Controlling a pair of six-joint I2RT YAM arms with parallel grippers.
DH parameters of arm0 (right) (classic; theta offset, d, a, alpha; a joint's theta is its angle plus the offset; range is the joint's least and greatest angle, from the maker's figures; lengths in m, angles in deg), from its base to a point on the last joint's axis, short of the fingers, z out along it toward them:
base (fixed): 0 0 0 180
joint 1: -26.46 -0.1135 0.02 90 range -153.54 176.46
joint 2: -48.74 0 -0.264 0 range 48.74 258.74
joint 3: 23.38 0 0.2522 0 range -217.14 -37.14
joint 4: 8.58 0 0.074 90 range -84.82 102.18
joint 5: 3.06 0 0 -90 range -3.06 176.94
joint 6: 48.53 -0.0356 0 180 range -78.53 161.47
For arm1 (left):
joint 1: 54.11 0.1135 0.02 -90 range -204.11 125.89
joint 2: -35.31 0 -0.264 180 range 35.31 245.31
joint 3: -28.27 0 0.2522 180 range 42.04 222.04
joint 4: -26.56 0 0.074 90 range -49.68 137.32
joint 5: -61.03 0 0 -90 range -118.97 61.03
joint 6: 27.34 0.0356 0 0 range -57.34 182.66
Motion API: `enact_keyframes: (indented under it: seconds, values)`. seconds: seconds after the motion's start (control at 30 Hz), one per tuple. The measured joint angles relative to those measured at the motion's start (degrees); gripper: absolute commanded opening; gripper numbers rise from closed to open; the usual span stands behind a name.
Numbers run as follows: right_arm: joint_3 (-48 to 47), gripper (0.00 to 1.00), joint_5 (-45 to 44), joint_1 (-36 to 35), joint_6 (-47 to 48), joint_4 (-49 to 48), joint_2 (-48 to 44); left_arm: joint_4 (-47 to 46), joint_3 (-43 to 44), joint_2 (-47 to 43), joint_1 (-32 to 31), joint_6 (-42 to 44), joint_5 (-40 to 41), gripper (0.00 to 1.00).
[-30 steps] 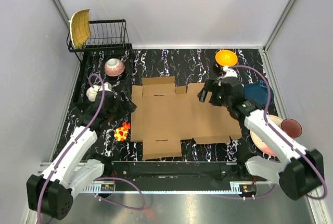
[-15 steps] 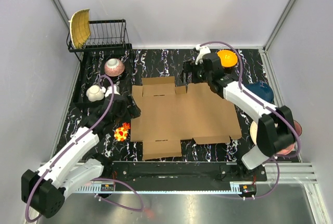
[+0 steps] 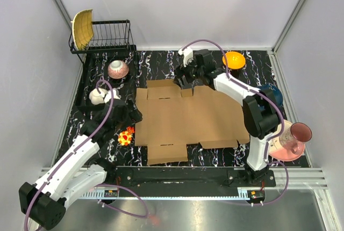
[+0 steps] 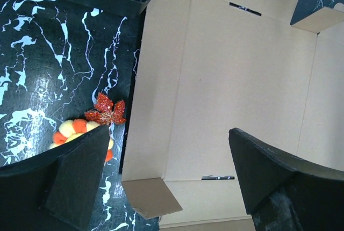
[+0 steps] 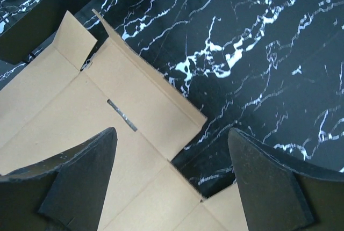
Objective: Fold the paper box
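Observation:
The robot's right gripper needs to close on the outer edge (image 3: 174,80) (image 5: 190,108) of the paper box's far flap, near that flap's corner beside the notch.
The paper box (image 3: 185,118) lies unfolded and flat in the middle of the black marble table, a plain brown sheet with creases, slots and flaps. My left gripper (image 3: 133,114) hovers open over its left edge. In the left wrist view the box (image 4: 236,75) fills the right side, and a small corner flap (image 4: 150,197) lies between the open gripper's (image 4: 169,180) fingers. My right gripper (image 3: 183,78) is open above the box's far edge. The right wrist view shows a far flap (image 5: 145,102) and a notch between the flaps under the open gripper (image 5: 172,180). Neither gripper holds anything.
A red-and-yellow ornament (image 3: 126,135) lies just left of the box. A wire dish rack (image 3: 110,36) with a yellow plate (image 3: 82,28) stands back left, with a pink bowl (image 3: 118,69) and a white object (image 3: 97,96) near it. An orange bowl (image 3: 234,59), a blue bowl (image 3: 270,94) and a pink plate (image 3: 284,146) sit on the right.
My right arm has swung from the box's right side to its far edge, moving left. My left gripper has shifted slightly toward the box's left edge. The box has stayed flat.

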Motion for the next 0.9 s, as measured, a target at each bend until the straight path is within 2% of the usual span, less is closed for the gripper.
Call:
enact_keyframes:
  seconds: [0.33, 0.73, 0.8, 0.83, 0.9]
  values:
    - [-11.3, 0.88, 2.4, -1.6, 9.2, 1.6, 9.3, 1.4, 0.0, 0.3, 0.3, 0.4, 0.0, 0.96]
    - [-20.5, 0.77, 5.2, -2.4, 15.6, 8.1, 20.4, 2.1, 0.0, 1.1, 1.6, 1.7, -0.4, 0.96]
    - [-21.6, 0.66, 5.3, -3.1, 16.4, 10.3, 22.0, 2.0, 0.0, 1.7, 1.9, 1.9, -0.6, 0.96]
    - [-22.2, 0.51, 5.3, -3.4, 16.7, 11.1, 22.7, 2.0, 0.0, 2.0, 2.0, 2.0, -0.8, 0.96]
    - [-22.9, 0.41, 5.2, -4.2, 17.5, 12.5, 23.9, 2.0, 0.0, 2.5, 2.0, 2.4, -1.0, 0.96]
